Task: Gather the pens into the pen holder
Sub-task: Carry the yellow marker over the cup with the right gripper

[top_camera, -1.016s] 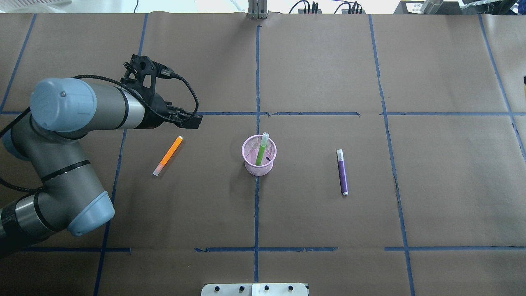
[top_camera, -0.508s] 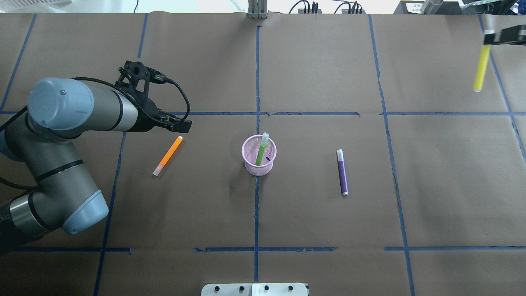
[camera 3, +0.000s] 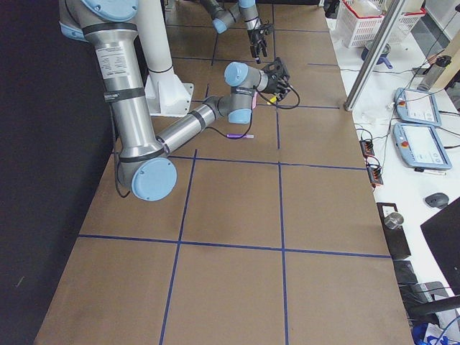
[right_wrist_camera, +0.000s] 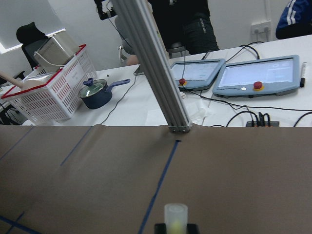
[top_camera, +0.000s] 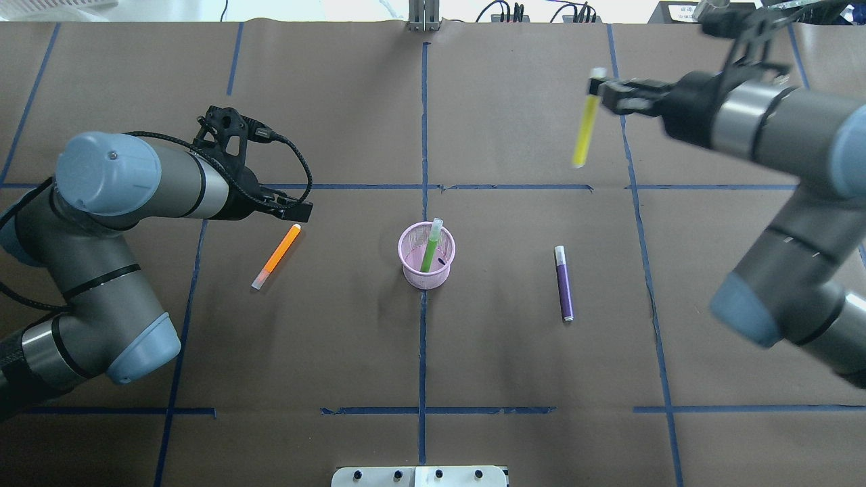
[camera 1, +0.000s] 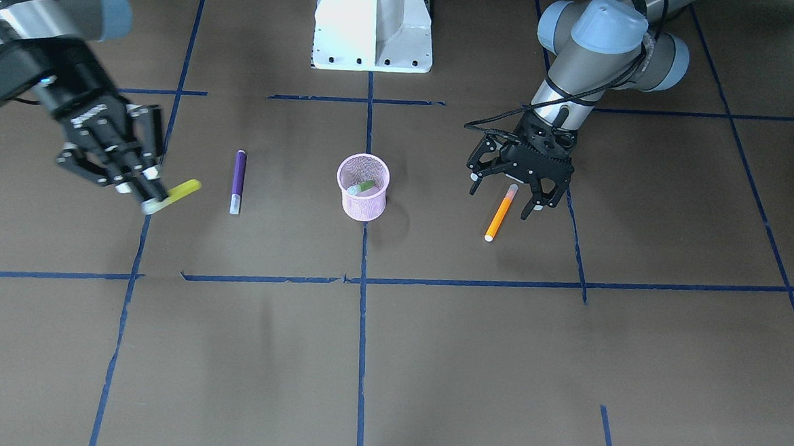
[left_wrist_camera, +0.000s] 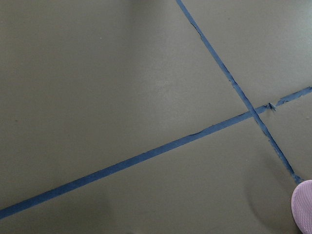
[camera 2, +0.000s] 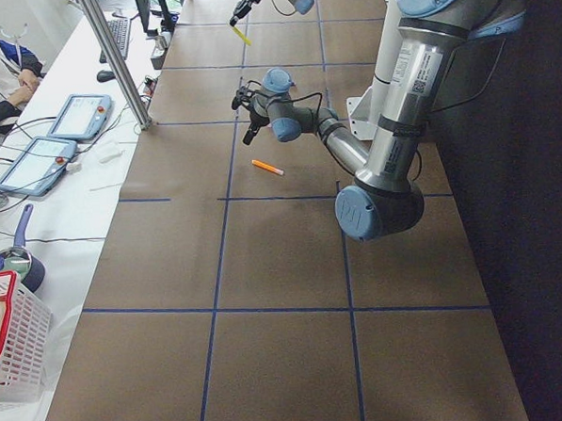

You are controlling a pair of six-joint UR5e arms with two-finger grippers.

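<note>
Next, I drop the yellow pen from my right gripper into the pink mesh pen holder over the green pen (camera 1: 373, 179).
The pink mesh pen holder (top_camera: 426, 267) (camera 1: 362, 201) stands upright at the table's middle with the green pen (top_camera: 430, 246) leaning inside it. The orange pen (top_camera: 276, 256) (camera 1: 499, 211) lies to its left. The purple pen (top_camera: 563, 283) (camera 1: 237, 181) lies to its right. My left gripper (top_camera: 298, 211) (camera 1: 507, 191) is open and empty, hovering over the orange pen's far end. My right gripper (top_camera: 599, 88) (camera 1: 145, 196) is shut on the capped end of a yellow pen (top_camera: 583, 128) (camera 1: 180, 190), held in the air over the far right; its cap (right_wrist_camera: 175, 214) shows in the right wrist view.
The robot base plate (top_camera: 419, 475) sits at the near edge. An aluminium post (top_camera: 424, 17) stands at the far edge, with tablets and a white basket (right_wrist_camera: 53, 83) beyond it. Blue tape lines grid the brown paper. The cup's rim (left_wrist_camera: 304, 204) shows in the left wrist view.
My right arm has swung in from the right edge, carrying the yellow pen leftward. My left gripper has shifted slightly back and down toward the orange pen's end.
</note>
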